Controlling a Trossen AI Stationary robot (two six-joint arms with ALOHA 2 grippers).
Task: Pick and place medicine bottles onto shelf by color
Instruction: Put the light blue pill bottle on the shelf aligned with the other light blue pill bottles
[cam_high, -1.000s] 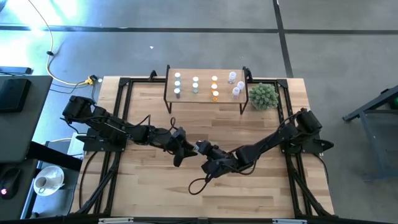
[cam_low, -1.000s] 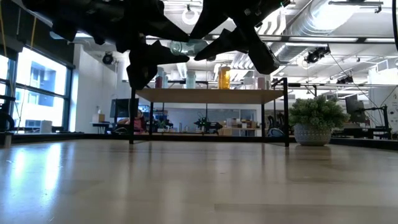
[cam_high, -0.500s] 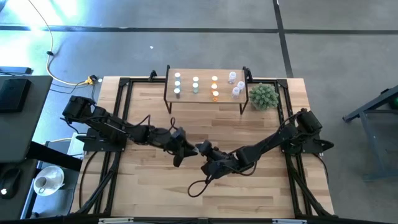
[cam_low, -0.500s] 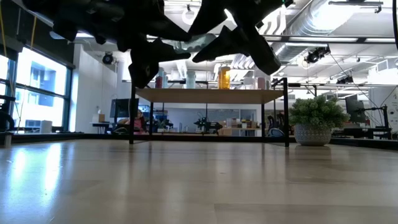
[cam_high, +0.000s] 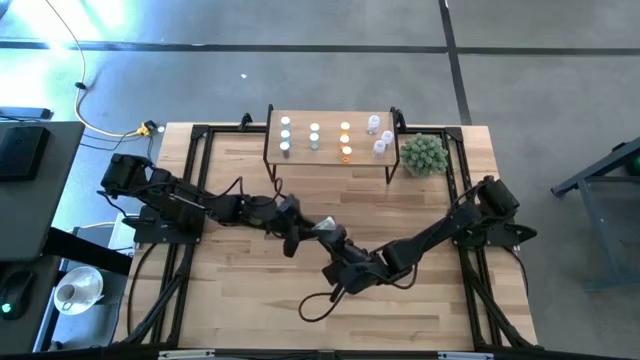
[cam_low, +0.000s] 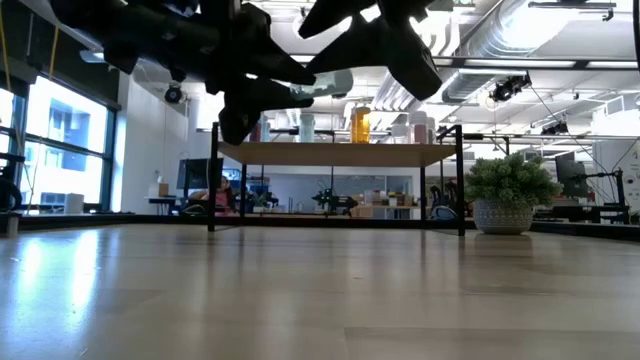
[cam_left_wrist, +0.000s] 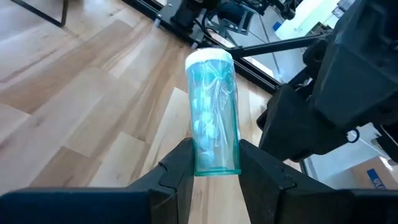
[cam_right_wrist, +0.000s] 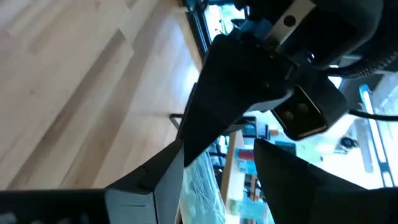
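Observation:
My right gripper will close next on the cap end (cam_high: 331, 221) of the light-blue medicine bottle, because my left gripper pinches the bottle's body near the bottom.
A light-blue medicine bottle (cam_left_wrist: 214, 118) with a white cap hangs well above the table's middle (cam_low: 325, 84), and my left gripper (cam_left_wrist: 214, 149) is shut on it. My right gripper (cam_right_wrist: 217, 180) is open and faces the left one from the table's right. Whether one of its fingers touches the bottle I cannot tell. In the high view the two grippers meet at the bottle (cam_high: 323, 229). The shelf (cam_high: 330, 152) stands at the far middle and carries several bottles upright: blue (cam_high: 285, 135), greenish (cam_high: 314, 137), orange (cam_high: 346, 141) and clear (cam_high: 379, 135). My left gripper pinches the bottle's body near its bottom end (cam_left_wrist: 215, 163) between its two fingers. The fingers come nearly level from the table's left and lie along the bottle. The bottle sticks out past the fingertips with its cap (cam_left_wrist: 209, 58) away from the gripper, lifted clear of the table.
A spiky green plant in a pot (cam_high: 423, 153) stands right of the shelf. A black cable (cam_high: 318, 300) on the right arm loops in the air above the table. Black frame rails (cam_high: 190, 190) run along both table sides. The near half of the tabletop (cam_low: 320, 290) lies flat and bare.
My right gripper has opened and rolled, letting go of the bottle. My left gripper has shut on the bottle's bottom end and carried it slightly toward the table's right. The bottle has stayed up in the air, about level.

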